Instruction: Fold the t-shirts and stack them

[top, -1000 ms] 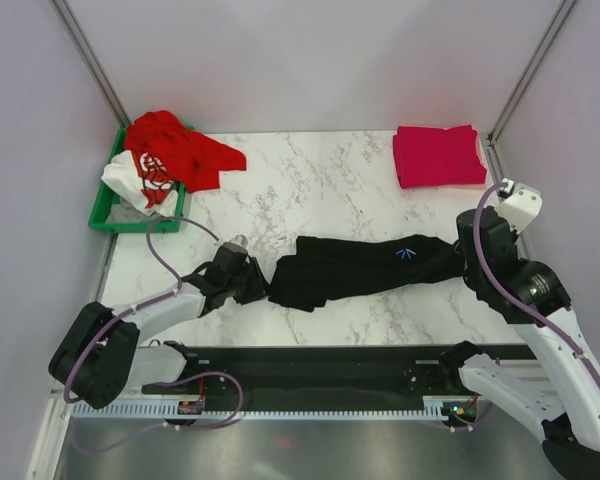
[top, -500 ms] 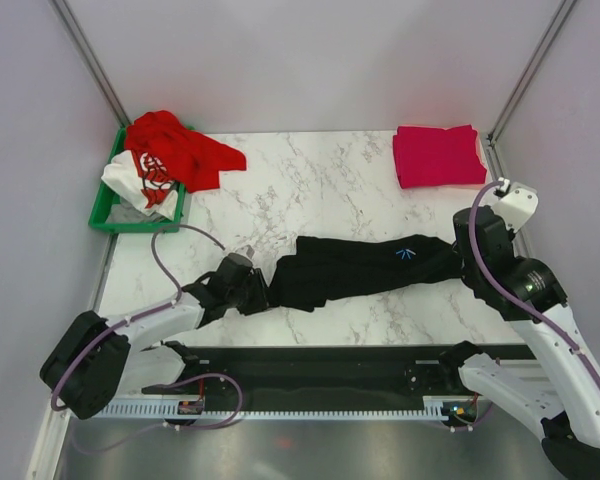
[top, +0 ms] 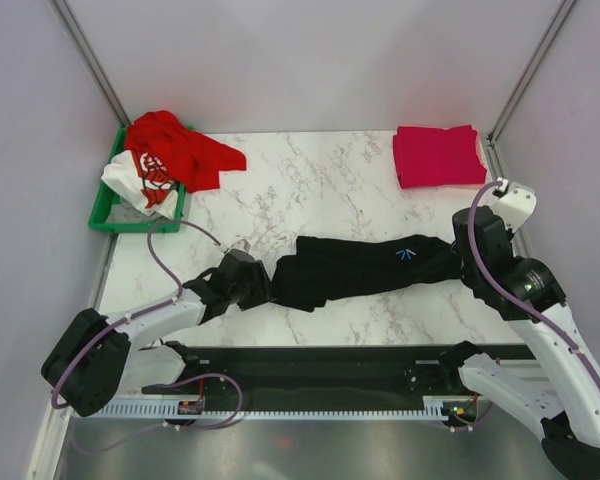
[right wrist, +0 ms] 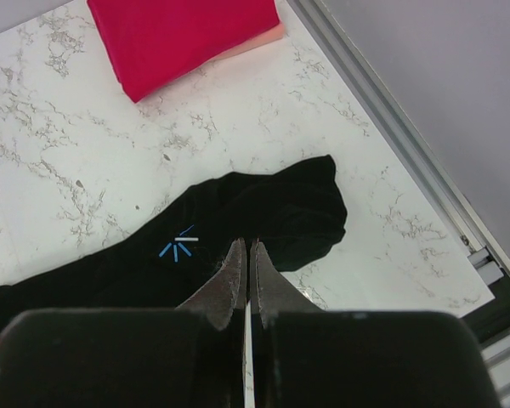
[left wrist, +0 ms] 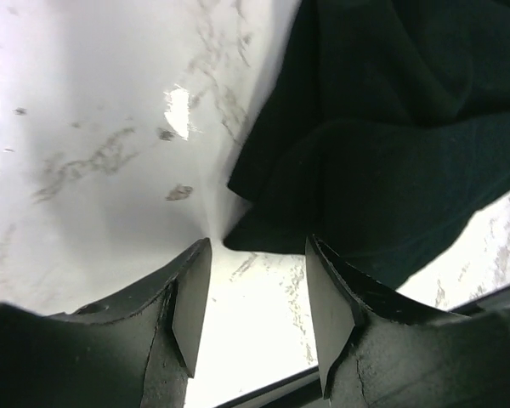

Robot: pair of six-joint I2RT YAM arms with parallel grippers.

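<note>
My left gripper should pinch the bunched black t-shirt's loose corner (left wrist: 241, 238), as the shirt lies in a long heap, and then both grippers should lift and spread it before folding.
The black t-shirt (top: 360, 266) lies stretched out as a long band across the middle of the table. My left gripper (top: 254, 284) is open at its left end. In the left wrist view the gripper (left wrist: 257, 255) is low over the table and a corner of the black cloth (left wrist: 391, 127) lies just ahead of the fingertips. My right gripper (top: 468, 250) is shut and grips the shirt near its right end (right wrist: 272, 208). The crimson-pink t-shirt (top: 438, 155) lies folded at the back right. The red t-shirt (top: 185, 150) and the white printed one (top: 140, 178) lie crumpled at the back left.
A green plastic bin (top: 105, 215) holds the crumpled shirts at the back left corner. Metal frame posts and a rail (right wrist: 391, 127) run along the table's right edge. A black bar (top: 330, 360) runs along the near edge between the arm bases.
My left gripper has shifted slightly toward the near edge and stays at the shirt's left end. The right wrist has come down a little. The shirt has barely moved.
</note>
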